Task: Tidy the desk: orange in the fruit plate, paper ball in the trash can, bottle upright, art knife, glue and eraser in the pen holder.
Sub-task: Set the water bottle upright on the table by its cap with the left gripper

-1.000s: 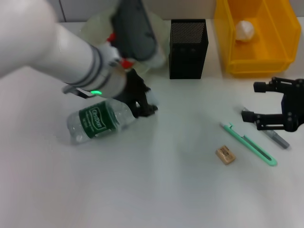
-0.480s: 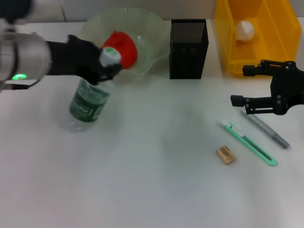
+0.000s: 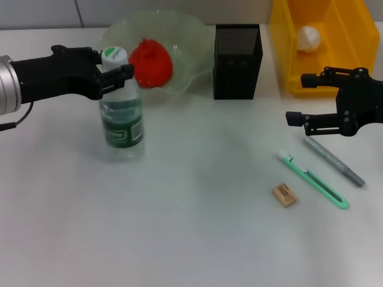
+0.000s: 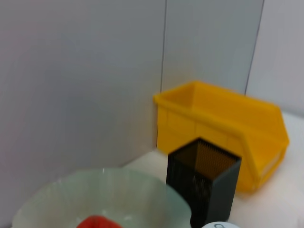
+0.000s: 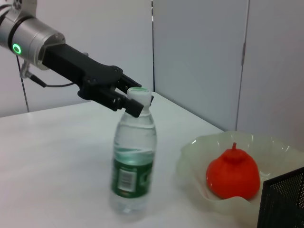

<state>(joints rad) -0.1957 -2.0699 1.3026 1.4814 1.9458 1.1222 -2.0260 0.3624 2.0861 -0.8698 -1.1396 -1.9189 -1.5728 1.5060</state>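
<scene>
Next, my left gripper sets the bottle upright on the white table (image 3: 112, 136), beside the fruit plate, and lets go of it there.
The bottle (image 3: 122, 116) is held upright just above the table at the left, in front of the fruit plate (image 3: 185, 33). My left gripper (image 3: 114, 67) is shut on its neck just under the white cap; the right wrist view shows the same hold on the bottle (image 5: 134, 164). The orange (image 3: 151, 61) lies in the fruit plate. The paper ball (image 3: 309, 37) rests in the yellow trash can (image 3: 335, 75). The black pen holder (image 3: 237, 60) stands between plate and can. My right gripper (image 3: 297, 97) hovers open above the table at the right, beyond the glue (image 3: 333, 161), the art knife (image 3: 312, 179) and the eraser (image 3: 284, 195).
The left wrist view shows the fruit plate (image 4: 95, 194), the pen holder (image 4: 203, 185) and the trash can (image 4: 223, 123) against a grey wall. White tabletop stretches between the bottle and the small items at the right.
The left gripper has swung the bottle from tilted to upright and shifted its neck left and toward the table's back. The right gripper has drifted a little toward the table's back.
</scene>
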